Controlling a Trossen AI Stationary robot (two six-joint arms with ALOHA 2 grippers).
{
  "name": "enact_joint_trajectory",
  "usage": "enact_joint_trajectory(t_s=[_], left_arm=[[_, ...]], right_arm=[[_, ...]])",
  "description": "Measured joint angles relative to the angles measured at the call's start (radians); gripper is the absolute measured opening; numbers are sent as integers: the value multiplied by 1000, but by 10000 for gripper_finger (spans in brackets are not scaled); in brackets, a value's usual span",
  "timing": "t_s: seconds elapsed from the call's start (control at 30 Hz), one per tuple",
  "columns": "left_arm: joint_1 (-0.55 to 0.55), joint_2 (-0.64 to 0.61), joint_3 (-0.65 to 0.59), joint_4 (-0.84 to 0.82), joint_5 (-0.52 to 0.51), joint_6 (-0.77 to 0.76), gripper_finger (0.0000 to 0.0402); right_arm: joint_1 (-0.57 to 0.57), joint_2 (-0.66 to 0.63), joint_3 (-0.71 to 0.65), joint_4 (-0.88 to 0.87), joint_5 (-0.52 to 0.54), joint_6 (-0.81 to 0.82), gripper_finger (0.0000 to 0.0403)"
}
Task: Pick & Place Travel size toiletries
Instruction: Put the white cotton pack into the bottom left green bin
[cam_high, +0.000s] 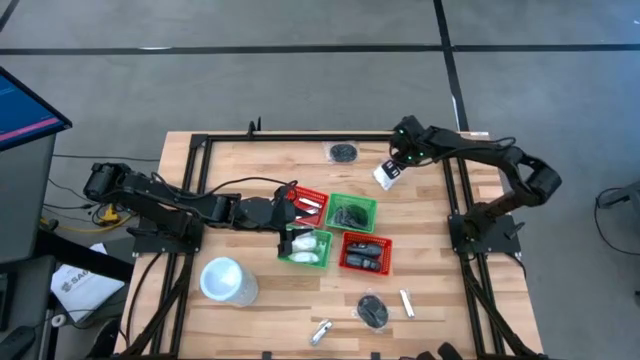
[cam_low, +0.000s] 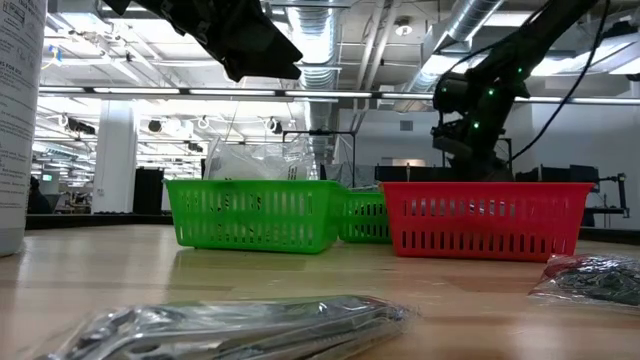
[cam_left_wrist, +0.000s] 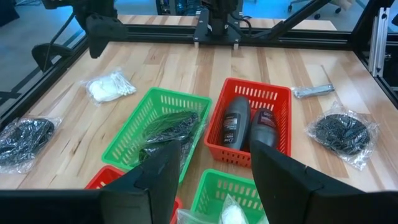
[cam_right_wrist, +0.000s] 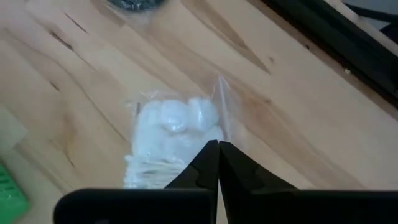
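Observation:
The fingers of my right gripper are shut above the white packet, so next I open them, move lower and pinch the packet's clear edge (cam_right_wrist: 226, 107) next to its white filling.
My right gripper (cam_high: 398, 162) is shut above a white packet of toiletries (cam_right_wrist: 171, 140) near the table's far right corner. The same packet (cam_left_wrist: 111, 87) shows in the left wrist view. My left gripper (cam_left_wrist: 214, 180) hangs open over the baskets at mid-table, touching nothing. A black bundle in clear wrap (cam_high: 343, 152) lies at the far edge, another (cam_high: 373, 310) toward the near edge. Two silvery tubes (cam_high: 407, 303) (cam_high: 321, 332) lie near it. Dark bottles (cam_left_wrist: 236, 121) lie in a red basket (cam_left_wrist: 273, 99), a dark bundle in a green one (cam_left_wrist: 134, 130). My right gripper holds nothing between its two shut fingertips. The fingers come from above, slanting down. The white packet (cam_right_wrist: 177, 118) lies just beyond the fingertips. The packet lies on the table.
Four small baskets stand together at mid-table: red (cam_high: 308, 203), green (cam_high: 352, 212), green (cam_high: 305, 245) with white packets, red (cam_high: 366, 252). A large white cup (cam_high: 228, 280) stands near left. A black frame rail (cam_high: 320, 135) runs along the table's edges.

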Motion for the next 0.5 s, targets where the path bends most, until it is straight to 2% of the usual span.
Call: enact_joint_trajectory(t_s=[0.23,0.5], left_arm=[[0,0,0,1,0,0,186],[0,0,0,3,0,0,186]], right_arm=[[-17,97,-2,82,6,29,24],[-45,174,26,86,9,-11,122]])
